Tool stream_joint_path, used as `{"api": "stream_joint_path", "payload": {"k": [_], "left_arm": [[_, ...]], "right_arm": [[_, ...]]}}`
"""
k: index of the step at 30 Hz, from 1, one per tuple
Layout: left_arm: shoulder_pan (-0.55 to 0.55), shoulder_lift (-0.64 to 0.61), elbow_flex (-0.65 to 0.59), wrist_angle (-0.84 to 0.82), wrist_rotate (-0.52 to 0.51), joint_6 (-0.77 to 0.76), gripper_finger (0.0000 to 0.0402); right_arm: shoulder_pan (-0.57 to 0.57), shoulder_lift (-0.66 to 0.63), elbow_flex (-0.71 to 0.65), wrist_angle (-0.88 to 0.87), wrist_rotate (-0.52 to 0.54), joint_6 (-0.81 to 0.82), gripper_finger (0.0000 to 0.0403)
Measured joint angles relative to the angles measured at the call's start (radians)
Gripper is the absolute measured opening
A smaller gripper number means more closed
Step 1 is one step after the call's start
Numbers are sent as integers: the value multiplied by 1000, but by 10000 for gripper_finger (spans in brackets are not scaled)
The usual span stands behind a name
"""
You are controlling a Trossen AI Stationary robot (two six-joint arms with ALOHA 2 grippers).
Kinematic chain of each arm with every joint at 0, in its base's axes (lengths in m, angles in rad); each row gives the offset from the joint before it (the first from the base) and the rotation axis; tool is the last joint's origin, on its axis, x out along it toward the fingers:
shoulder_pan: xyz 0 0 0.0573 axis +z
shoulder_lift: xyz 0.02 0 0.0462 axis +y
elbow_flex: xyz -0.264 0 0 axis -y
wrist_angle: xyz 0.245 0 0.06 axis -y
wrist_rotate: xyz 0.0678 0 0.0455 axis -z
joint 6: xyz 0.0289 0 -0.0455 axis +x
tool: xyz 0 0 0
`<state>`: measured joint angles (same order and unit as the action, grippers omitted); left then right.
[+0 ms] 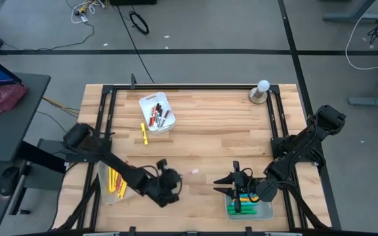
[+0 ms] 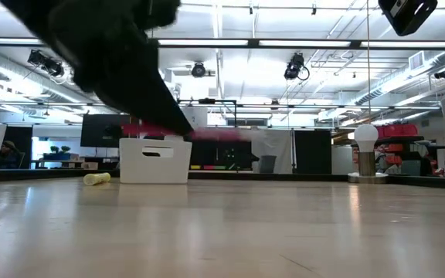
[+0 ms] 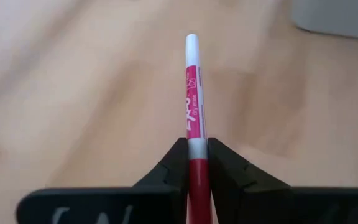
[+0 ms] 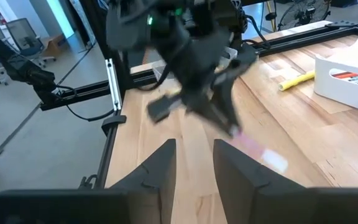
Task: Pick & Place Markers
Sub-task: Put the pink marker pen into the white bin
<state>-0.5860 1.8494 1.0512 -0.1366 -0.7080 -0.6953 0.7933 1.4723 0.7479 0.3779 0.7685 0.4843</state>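
Note:
Next, I let go of the pink-and-white marker, now over the table's near middle, with my left gripper in the white tray (image 1: 165, 118), against the marker nearest the bulb.
A slim pink-and-white marker (image 3: 192, 93) sticks out ahead of my left gripper (image 3: 191, 144), which is shut on it over the table's near middle (image 1: 170, 185). The same marker shows faintly pink in the high view (image 1: 192, 172) and in the right wrist view (image 4: 258, 151). My right gripper (image 4: 194, 163) is open and holds nothing. It hovers by the green-marker tray (image 1: 248, 208) and faces the left gripper. Other markers lie in a white tray (image 1: 156, 113) and in a tray of yellow ones (image 1: 113, 185). One yellow marker (image 1: 144, 133) lies loose on the wood. My left gripper pinches the marker between its two fingers (image 3: 173, 165) where the red cap end (image 3: 197, 163) meets the white barrel. The marker runs along the fingers, its white tip (image 3: 191, 41) pointing forward toward the table's right. It is lifted clear of the table, roughly level (image 2: 207, 133).
A bulb on a metal base (image 1: 262, 90) stands at the far right corner. A black frame rail (image 1: 189, 86) runs round the tabletop. Bare wood (image 1: 222, 134) lies between the trays in the middle. The two grippers are close together near the table's near edge.

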Motion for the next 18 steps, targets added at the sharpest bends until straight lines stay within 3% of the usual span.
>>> {"api": "stream_joint_path", "payload": {"k": [7, 13, 18], "left_arm": [[26, -243, 1, -320, -73, -166, 43], [171, -412, 1, -557, -73, -237, 43], [390, -460, 1, -600, 73, -209, 43]], "right_arm": [[0, 0, 0, -3, 1, -3, 107], [-1, 0, 0, -3, 2, -3, 107], [-5, 0, 0, -5, 2, -6, 107]]}}
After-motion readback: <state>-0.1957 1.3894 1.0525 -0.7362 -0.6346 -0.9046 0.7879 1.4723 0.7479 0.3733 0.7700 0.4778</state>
